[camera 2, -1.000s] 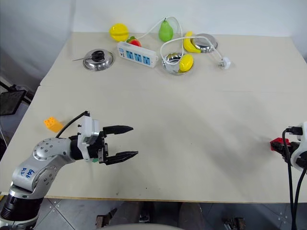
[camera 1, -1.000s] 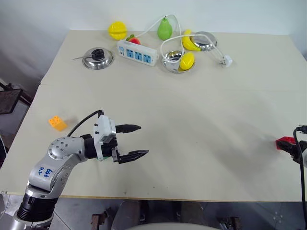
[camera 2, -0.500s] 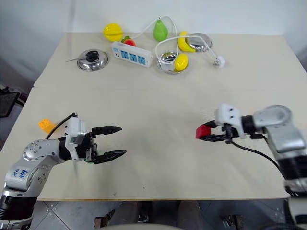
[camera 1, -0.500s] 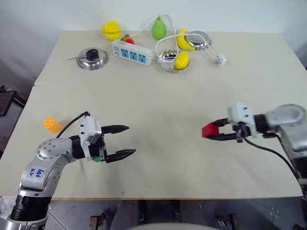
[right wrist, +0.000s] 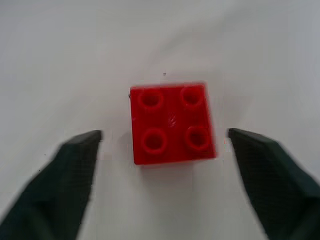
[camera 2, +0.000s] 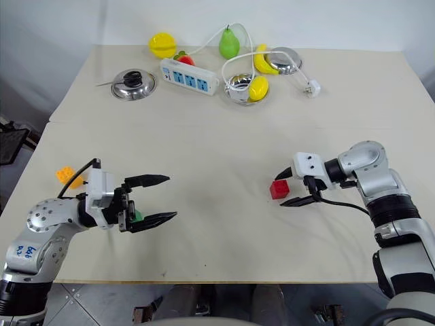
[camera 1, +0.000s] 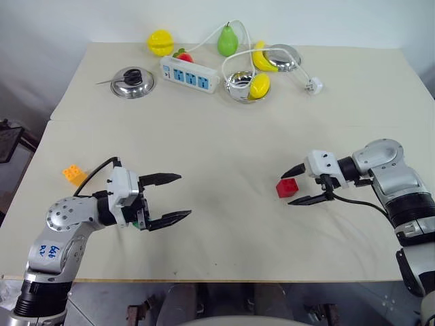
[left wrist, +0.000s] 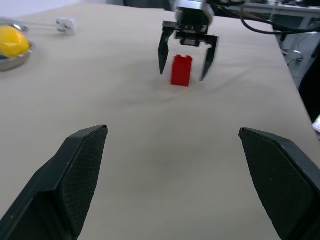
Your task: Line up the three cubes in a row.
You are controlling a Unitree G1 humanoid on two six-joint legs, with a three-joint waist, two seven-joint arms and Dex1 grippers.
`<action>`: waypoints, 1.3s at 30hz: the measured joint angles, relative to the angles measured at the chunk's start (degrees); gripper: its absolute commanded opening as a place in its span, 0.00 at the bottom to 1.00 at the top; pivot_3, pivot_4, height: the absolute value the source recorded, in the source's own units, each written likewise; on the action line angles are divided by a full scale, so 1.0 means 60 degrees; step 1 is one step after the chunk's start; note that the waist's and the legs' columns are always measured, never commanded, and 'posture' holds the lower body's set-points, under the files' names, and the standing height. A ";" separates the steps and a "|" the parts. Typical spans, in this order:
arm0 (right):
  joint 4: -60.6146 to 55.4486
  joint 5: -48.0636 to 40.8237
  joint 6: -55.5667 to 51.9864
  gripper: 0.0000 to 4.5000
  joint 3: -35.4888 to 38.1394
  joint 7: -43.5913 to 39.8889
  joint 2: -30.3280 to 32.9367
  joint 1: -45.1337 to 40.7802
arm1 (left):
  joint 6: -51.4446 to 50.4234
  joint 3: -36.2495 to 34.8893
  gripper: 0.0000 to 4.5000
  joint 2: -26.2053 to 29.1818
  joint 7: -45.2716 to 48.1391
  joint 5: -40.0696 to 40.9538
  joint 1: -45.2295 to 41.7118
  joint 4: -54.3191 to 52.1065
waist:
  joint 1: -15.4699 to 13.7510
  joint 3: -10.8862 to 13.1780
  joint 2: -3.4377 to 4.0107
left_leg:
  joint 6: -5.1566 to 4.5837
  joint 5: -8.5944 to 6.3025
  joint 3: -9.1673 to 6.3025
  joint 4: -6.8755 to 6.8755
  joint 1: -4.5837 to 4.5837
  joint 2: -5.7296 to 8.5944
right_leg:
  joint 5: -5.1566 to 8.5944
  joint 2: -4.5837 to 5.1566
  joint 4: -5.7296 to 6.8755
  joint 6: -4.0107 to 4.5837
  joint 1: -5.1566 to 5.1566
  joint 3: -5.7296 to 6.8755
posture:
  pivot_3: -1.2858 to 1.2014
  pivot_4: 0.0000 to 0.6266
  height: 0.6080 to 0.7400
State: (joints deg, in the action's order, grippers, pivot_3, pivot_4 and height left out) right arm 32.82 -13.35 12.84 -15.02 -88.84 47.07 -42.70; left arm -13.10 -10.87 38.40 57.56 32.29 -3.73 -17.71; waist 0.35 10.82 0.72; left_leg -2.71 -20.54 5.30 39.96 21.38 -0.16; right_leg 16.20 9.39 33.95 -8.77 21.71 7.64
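My left gripper should pull back next and close on the sides of the green cube (camera 1: 136, 223), which peeks out from under its fingers.
The red cube (camera 1: 287, 187) sits on the table right of centre, between the spread fingers of my right gripper (camera 1: 287, 189), which is open and not touching it. From the right wrist the red cube (right wrist: 171, 122) shows studs up with a gap on each side. The orange-yellow cube (camera 1: 73, 174) lies near the table's left edge. Beside it my left gripper (camera 1: 184, 196) is open and level, pointing right and holding nothing. The green cube (camera 2: 137, 216) peeks out from under the base of the left gripper's fingers, mostly hidden.
At the back of the table (camera 1: 224, 146) lie a power strip (camera 1: 192, 73) with its white cord, a pot lid (camera 1: 132, 81), two metal bowls (camera 1: 242, 85) and toy fruits (camera 1: 228, 41). Between the two grippers lies bare tabletop.
My right gripper brought the red cube in from the right, set it on the table and opened. The left gripper stayed open and shifted slightly left.
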 measured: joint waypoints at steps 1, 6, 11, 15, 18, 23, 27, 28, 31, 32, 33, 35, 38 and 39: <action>-0.0255 -0.0482 0.0095 0.99 0.0305 -0.0005 0.0058 0.0174 | 0.0014 -0.0312 1.00 0.0000 -0.0106 0.0025 0.0141 0.0004 | -0.0002 0.0000 0.0000 | 0.0001 -0.0001 -0.0002 -0.0002 0.0000 0.0000 | 0.0000 0.0000 -0.0001 0.0001 0.0000 0.0002 | 0.52 0.24 1.00; -0.2378 -0.3029 -0.0502 0.99 0.2032 0.0012 0.0488 0.1964 | 0.0395 -0.2331 1.00 -0.0001 -0.0383 0.0218 0.1845 0.0068 | -0.0023 0.0002 -0.0004 | 0.0001 -0.0013 -0.0007 -0.0012 -0.0006 -0.0001 | 0.0001 0.0002 -0.0018 0.0002 -0.0014 0.0011 | 0.52 0.24 1.00; -0.4594 -0.4148 -0.1629 0.99 0.2768 0.0409 0.0005 0.4270 | 0.1026 -0.4337 1.00 -0.0731 -0.0422 0.0397 0.3985 0.0758 | -0.0012 0.0004 -0.0012 | 0.0002 -0.0032 0.0007 -0.0006 -0.0026 -0.0011 | 0.0002 0.0009 -0.0018 0.0003 -0.0024 0.0005 | 0.52 0.24 1.00; -0.5553 -0.4406 -0.2020 0.99 0.2985 0.0942 -0.0677 0.5198 | 0.1547 -0.4945 1.00 -0.1236 -0.0214 0.0374 0.5201 0.1740 | -0.0030 0.0006 -0.0014 | 0.0005 -0.0044 0.0012 0.0003 -0.0029 -0.0010 | 0.0002 0.0024 -0.0023 0.0004 -0.0016 -0.0002 | 0.52 0.24 1.00; -0.6151 -0.4449 -0.2140 0.99 0.3187 0.1392 -0.1140 0.5619 | 0.1920 -0.5159 1.00 -0.1475 -0.0008 0.0375 0.5675 0.2379 | -0.0100 0.0000 -0.0028 | 0.0043 -0.0087 0.0005 0.0007 -0.0031 -0.0007 | 0.0006 0.0047 -0.0029 0.0013 -0.0006 -0.0003 | 0.52 0.24 1.00; -0.6137 -0.4184 -0.1661 0.99 0.3492 0.1514 -0.1451 0.5839 | 0.2245 -0.4818 1.00 -0.1468 0.0183 0.0368 0.5530 0.2181 | -0.0216 0.0000 -0.0027 | 0.0037 -0.0096 0.0011 0.0006 -0.0031 0.0004 | 0.0006 0.0062 -0.0026 0.0018 0.0000 -0.0010 | 0.52 0.24 1.00; -0.5642 -0.4010 -0.1168 0.99 0.3891 0.1056 -0.1338 0.6047 | 0.2209 -0.3413 1.00 -0.1102 0.0298 -0.0026 0.4656 0.1339 | -0.0297 -0.0001 -0.0025 | 0.0019 -0.0086 0.0006 0.0004 -0.0030 0.0007 | 0.0004 0.0051 -0.0011 0.0021 -0.0008 -0.0001 | 0.52 0.24 1.00; -0.5514 -0.3952 -0.1094 0.99 0.3946 0.0923 -0.1270 0.6166 | 0.2180 -0.3112 1.00 -0.1033 0.0281 -0.0157 0.4361 0.1191 | -0.0291 -0.0001 -0.0024 | -0.0007 -0.0072 0.0008 0.0004 -0.0030 0.0006 | 0.0004 0.0044 -0.0003 0.0021 -0.0010 -0.0001 | 0.52 0.24 1.00; -0.5227 -0.3845 -0.0944 0.99 0.4202 0.0680 -0.1088 0.6525 | 0.2154 -0.2179 1.00 -0.0790 0.0140 -0.0699 0.3455 0.1191 | -0.0250 -0.0004 -0.0018 | -0.0017 -0.0068 0.0017 0.0002 -0.0031 0.0005 | 0.0003 0.0028 -0.0001 0.0019 -0.0015 0.0000 | 0.52 0.24 1.00; -0.5174 -0.3815 -0.0884 0.99 0.4298 0.0611 -0.1030 0.6688 | 0.2153 -0.1889 1.00 -0.0738 0.0090 -0.0936 0.3172 0.1275 | -0.0222 -0.0004 -0.0017 | -0.0018 -0.0067 0.0023 0.0000 -0.0032 0.0003 | 0.0003 0.0018 -0.0004 0.0019 -0.0016 -0.0001 | 0.52 0.24 1.00; -0.5156 -0.3779 -0.0874 0.99 0.4398 0.0588 -0.1012 0.6802 | 0.2152 -0.1684 1.00 -0.0734 0.0063 -0.1035 0.2945 0.1401 | -0.0178 -0.0004 -0.0017 | -0.0018 -0.0067 0.0026 -0.0002 -0.0032 0.0002 | 0.0003 0.0016 -0.0005 0.0019 -0.0016 -0.0001 | 0.52 0.24 1.00; -0.5195 -0.3769 -0.0866 1.00 0.4549 0.0593 -0.1006 0.6967 | 0.2156 -0.1407 0.91 -0.0665 0.0046 -0.1190 0.2610 0.1748 | -0.0079 -0.0004 -0.0018 | -0.0018 -0.0066 0.0028 -0.0002 -0.0032 -0.0006 | 0.0003 0.0008 -0.0006 0.0019 -0.0016 0.0001 | 0.52 0.24 1.00; -0.5402 -0.3776 -0.0869 1.00 0.4862 0.0606 -0.1001 0.7287 | 0.2160 -0.1313 0.73 -0.0548 0.0142 -0.1250 0.2415 0.2167 | -0.0025 -0.0003 -0.0017 | -0.0019 -0.0066 0.0029 -0.0001 -0.0035 -0.0009 | 0.0004 0.0007 -0.0006 0.0018 -0.0016 0.0001 | 0.52 0.24 1.00; -0.5460 -0.3776 -0.0869 1.00 0.4911 0.0606 -0.0989 0.7338 | 0.2158 -0.1266 0.65 -0.0477 0.0201 -0.1254 0.2367 0.2305 | -0.0027 -0.0003 -0.0017 | -0.0019 -0.0066 0.0030 0.0001 -0.0036 -0.0009 | 0.0003 0.0007 -0.0004 0.0018 -0.0017 -0.0002 | 0.52 0.24 1.00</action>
State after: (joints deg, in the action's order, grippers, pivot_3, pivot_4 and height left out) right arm 0.06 -36.01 7.63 14.45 -85.20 41.14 1.33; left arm -0.15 -18.47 35.54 58.76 24.77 10.48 -3.88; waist 0.19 10.80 0.61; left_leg -2.82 -20.94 5.48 39.97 21.16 -0.21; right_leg 16.22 9.44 33.92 -8.66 21.61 7.63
